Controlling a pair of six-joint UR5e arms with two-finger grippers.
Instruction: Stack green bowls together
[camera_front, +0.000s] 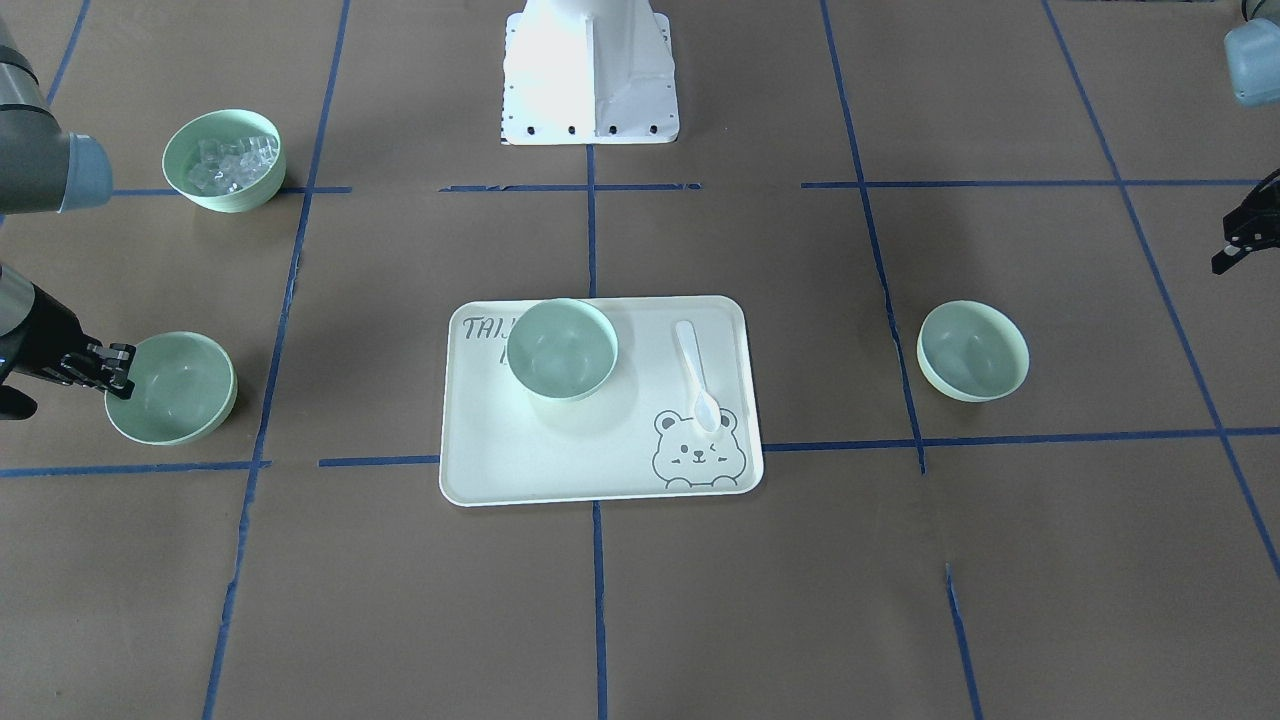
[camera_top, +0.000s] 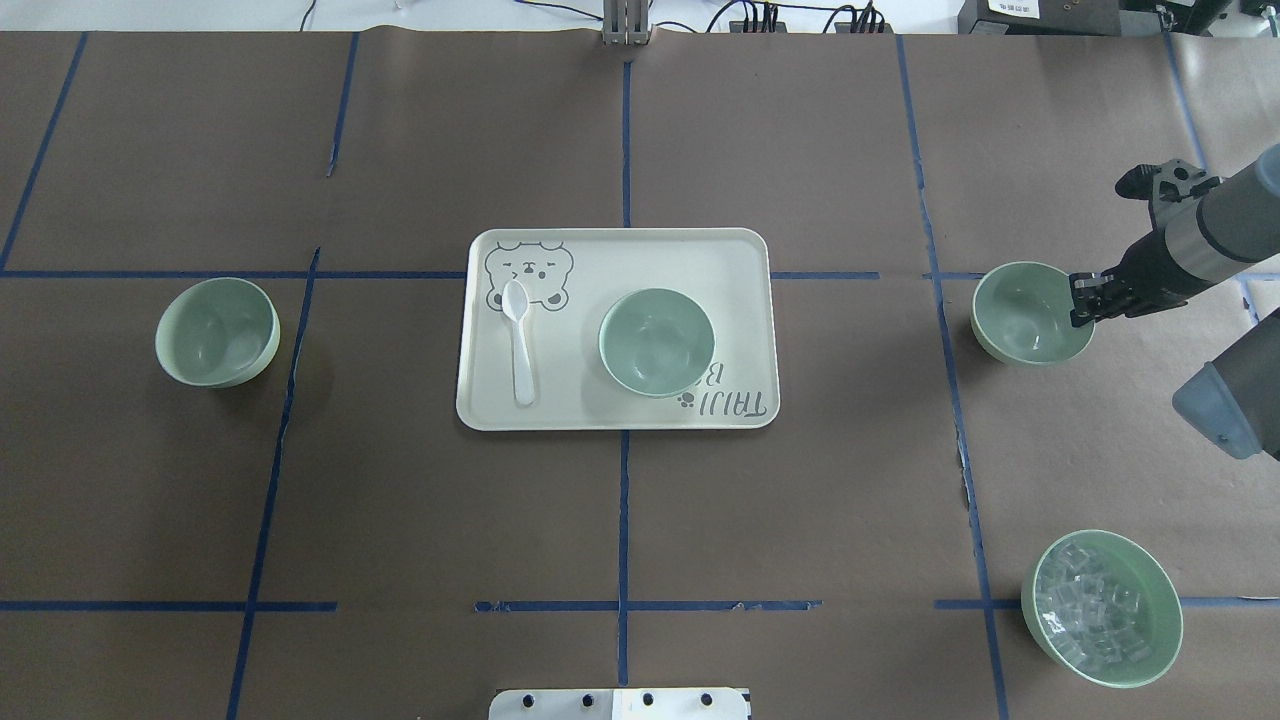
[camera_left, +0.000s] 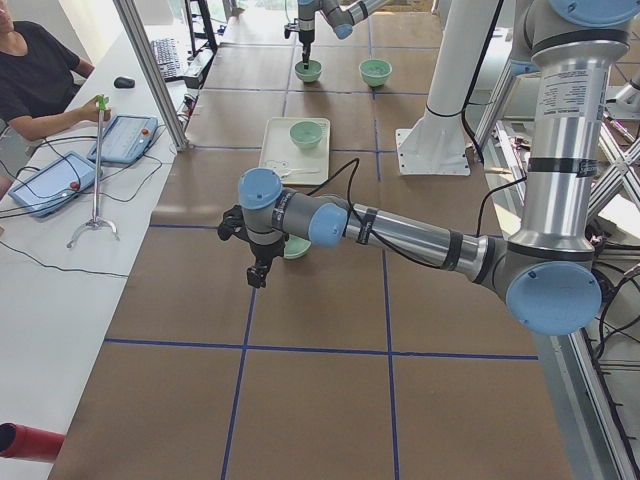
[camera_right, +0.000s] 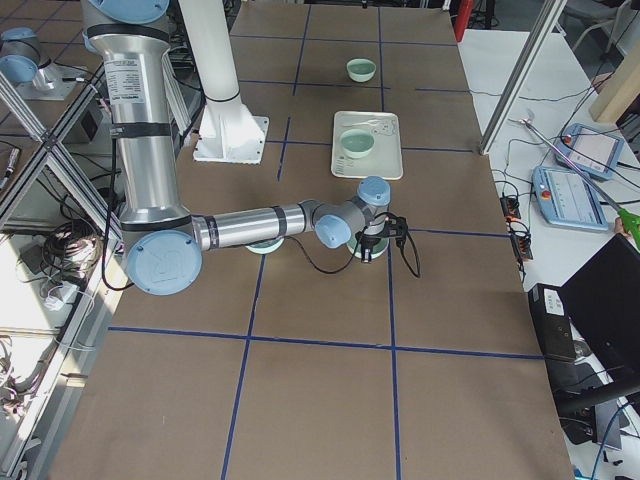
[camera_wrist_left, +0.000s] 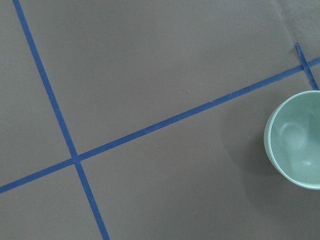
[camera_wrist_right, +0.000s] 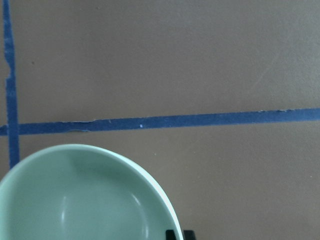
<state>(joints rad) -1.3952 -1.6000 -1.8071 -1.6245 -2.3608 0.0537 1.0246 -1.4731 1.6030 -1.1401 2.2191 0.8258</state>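
My right gripper is holding its green bowl. It will let go of it inside the green bowl on the bear-print tray (camera_front: 563, 346), next to the white spoon.
Four pale green bowls are in view. One (camera_top: 217, 332) stands alone on the robot's left; it also shows at the edge of the left wrist view (camera_wrist_left: 297, 140). One (camera_top: 656, 342) sits on the bear-print tray (camera_top: 740, 260). One (camera_top: 1025, 315) stands on the right. My right gripper (camera_top: 1085, 298) is at this bowl's outer rim, its fingertips (camera_wrist_right: 172, 234) close together across the rim (camera_wrist_right: 150, 180). It shows too in the front view (camera_front: 118, 368) next to the bowl (camera_front: 175, 390). My left gripper (camera_front: 1240, 240) hangs cut off at the frame edge, away from the left bowl (camera_front: 972, 350).
A green bowl of clear ice-like cubes (camera_top: 1102, 608) stands near the robot on the right. A white spoon (camera_top: 518, 340) lies on the tray. The robot's white base (camera_front: 590, 75) is at the table's near edge. Blue tape lines cross the brown table.
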